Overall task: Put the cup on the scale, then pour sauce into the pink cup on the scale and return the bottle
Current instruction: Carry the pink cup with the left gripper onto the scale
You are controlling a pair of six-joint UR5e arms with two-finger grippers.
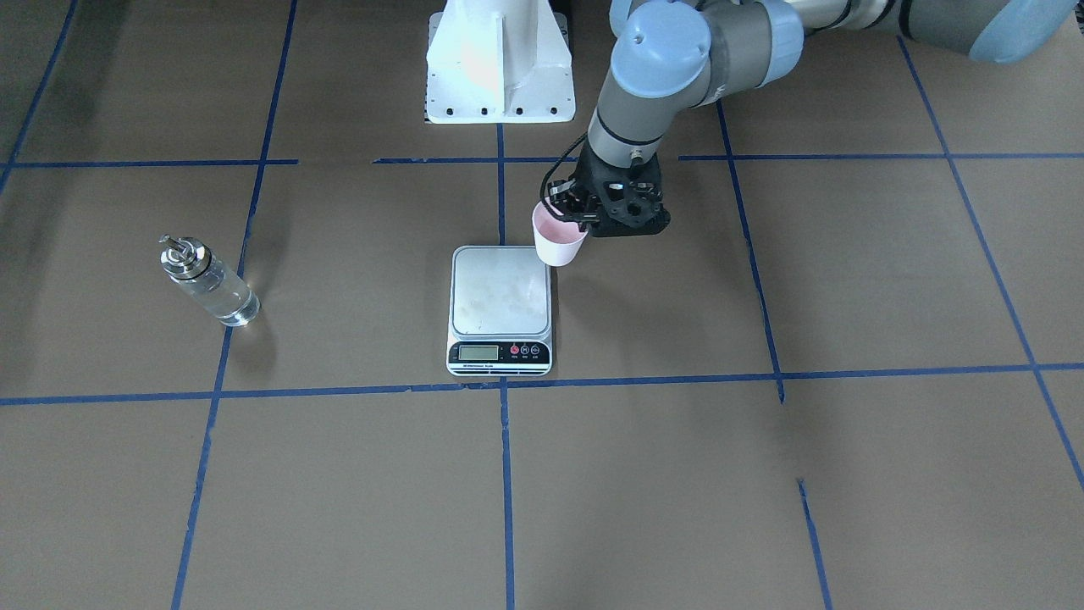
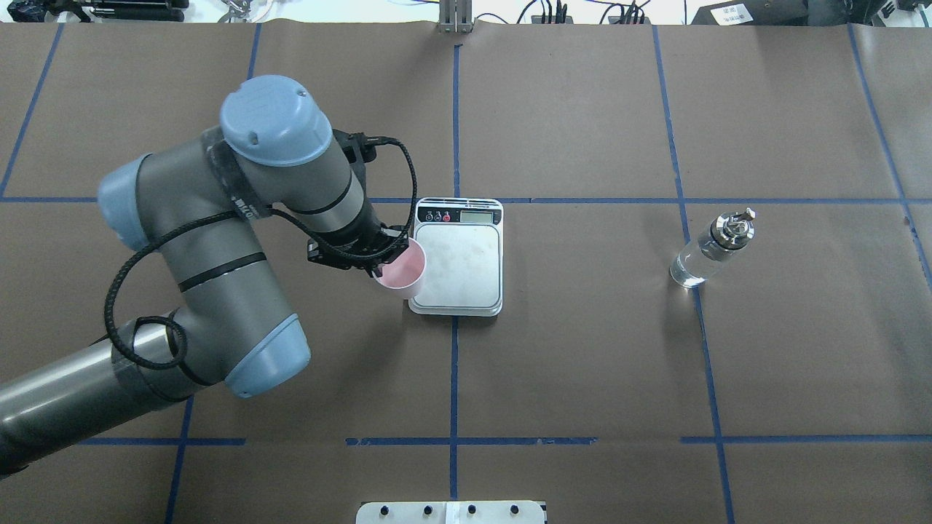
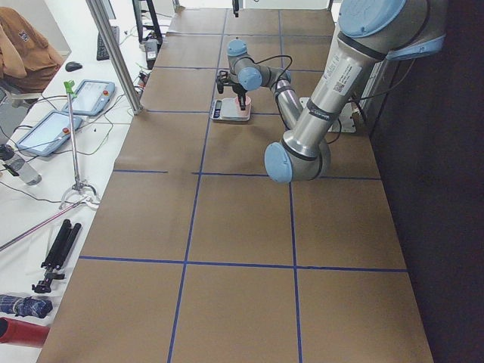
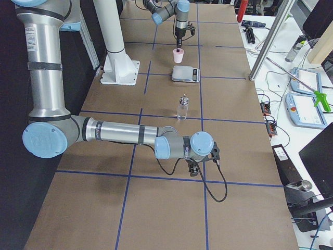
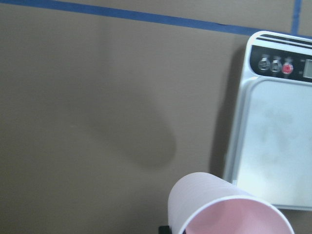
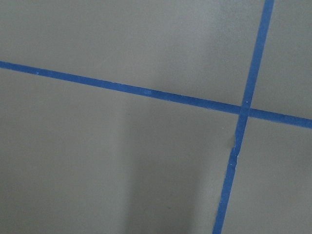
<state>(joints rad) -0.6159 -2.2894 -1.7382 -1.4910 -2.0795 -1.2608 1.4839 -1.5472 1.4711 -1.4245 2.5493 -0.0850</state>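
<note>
My left gripper is going to set the pale pink cup down and let go of it on the middle of the scale's steel platform [image 1: 498, 295] [image 5: 300, 144].
My left gripper [image 1: 583, 222] is shut on the rim of the pale pink cup [image 1: 559, 241] and holds it upright in the air, over the edge of the scale [image 1: 500, 292] nearest my left arm. From overhead, the cup [image 2: 400, 271] overlaps the near left corner of the scale's steel platform [image 2: 466, 255]. The left wrist view shows the cup [image 5: 219, 209] beside the scale [image 5: 278, 146]. The glass bottle [image 2: 710, 251] of clear liquid stands alone far to the right. My right gripper [image 4: 192, 169] hovers low over the table, away from all of these; I cannot tell if it is open.
The white robot base [image 1: 500, 68] stands behind the scale. Blue tape lines [image 2: 455, 364] grid the brown table. Tablets [image 3: 91, 94] and tools lie on a side bench beyond the table's far edge.
</note>
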